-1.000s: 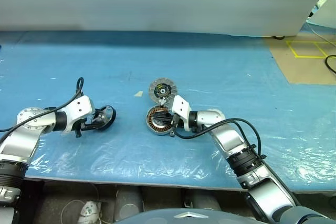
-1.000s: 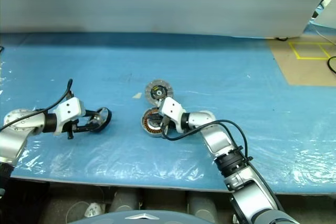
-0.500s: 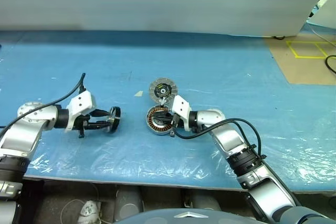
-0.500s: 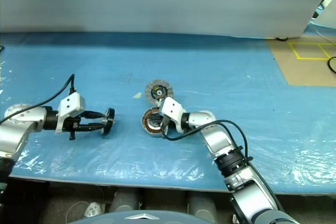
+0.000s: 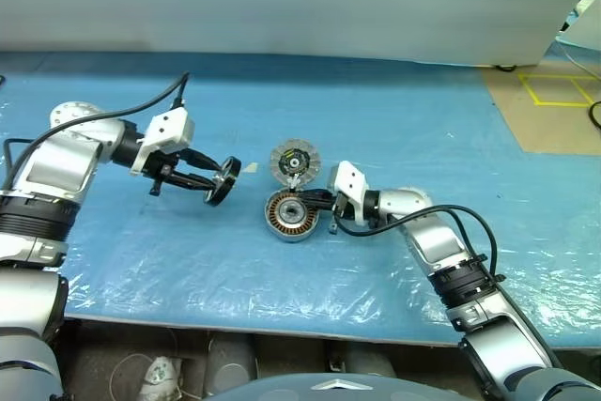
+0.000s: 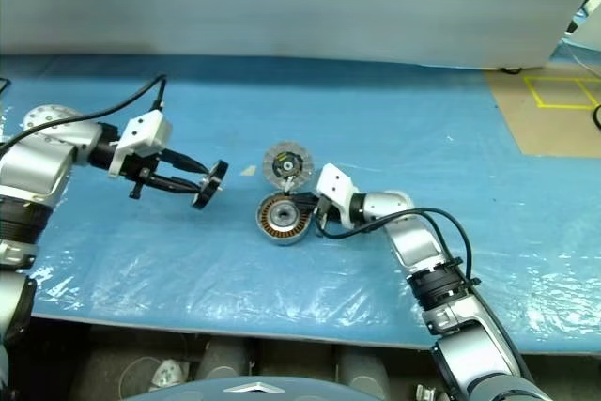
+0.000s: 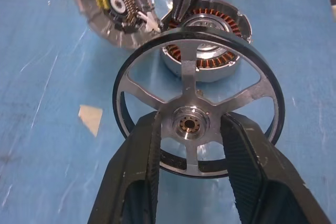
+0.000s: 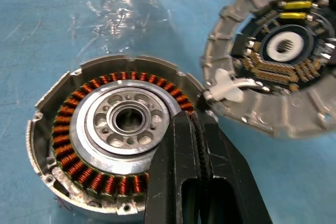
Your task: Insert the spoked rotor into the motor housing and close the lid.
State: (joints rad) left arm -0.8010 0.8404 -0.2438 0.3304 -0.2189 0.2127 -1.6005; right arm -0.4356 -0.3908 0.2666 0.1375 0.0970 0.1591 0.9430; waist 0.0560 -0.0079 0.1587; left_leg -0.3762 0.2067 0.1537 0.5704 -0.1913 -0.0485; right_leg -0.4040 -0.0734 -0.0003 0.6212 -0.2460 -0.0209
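Observation:
My left gripper will let go of the spoked rotor over the copper windings in the motor housing (image 5: 296, 214) (image 7: 207, 36), centred on the silver middle of the housing.
My left gripper (image 5: 208, 183) is shut on the spoked rotor (image 5: 223, 181), a silver wheel held above the table to the left of the motor housing (image 5: 289, 215). In the left wrist view its two black fingers (image 7: 144, 150) clamp the rotor's hub (image 7: 188, 123). The housing lies flat, its copper windings (image 8: 79, 119) ringing a silver centre. The lid (image 5: 294, 159) lies just behind it, touching its rim, with its dark hub face up. My right gripper (image 8: 193, 121) is shut and empty, its tips resting at the housing's right edge, close to the lid (image 8: 273, 51).
Everything sits on a blue plastic-covered table (image 5: 423, 138). A small beige scrap (image 5: 248, 167) lies left of the lid. The table's front edge (image 5: 282, 321) runs close below the arms. Tan floor with yellow tape (image 5: 549, 91) shows at the far right.
My left gripper has lifted the rotor off the table and carried it right, towards the housing. My right gripper has slid right, from over the housing to its right edge.

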